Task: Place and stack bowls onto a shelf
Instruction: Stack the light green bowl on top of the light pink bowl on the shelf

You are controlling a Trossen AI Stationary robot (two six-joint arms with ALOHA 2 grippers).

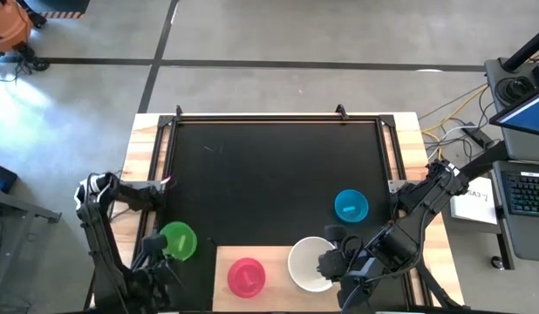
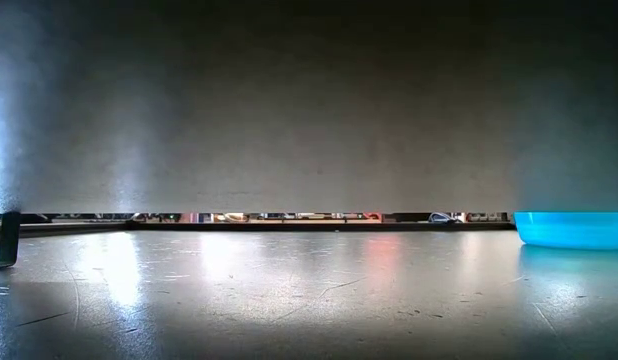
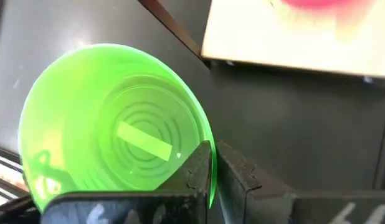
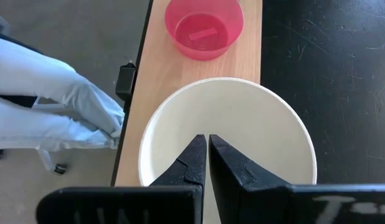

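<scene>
My left gripper is to release the green bowl inside the magenta bowl [image 1: 247,276] on the light-wood shelf.
The green bowl [image 1: 178,242] sits over the black mat, left of the light-wood shelf [image 1: 278,288], with my left gripper [image 3: 212,163] shut on its rim. A magenta bowl [image 1: 246,276] stands on the shelf. The white bowl [image 1: 310,263] is at the shelf's right end. My right gripper [image 4: 207,148] is shut, its fingertips over the white bowl's [image 4: 255,130] inside. The cyan bowl [image 1: 351,206] rests on the mat, farther back on the right, and also shows in the low view [image 2: 574,228]. My left gripper pinches the green bowl's rim [image 3: 210,180], one finger [image 3: 195,171] inside the bowl and the other [image 3: 236,177] outside. Whether the bowl is lifted or on the mat I cannot tell. My right gripper's shut fingers [image 4: 195,158] point into the white bowl; I cannot tell whether they touch it.
The black mat [image 1: 269,174] takes up most of the table, with wooden edge strips at its left and right. A person's leg in light-blue trousers [image 4: 49,106] stands close to the table's near edge beside the shelf. A laptop [image 1: 527,187] sits off the table's right side.
</scene>
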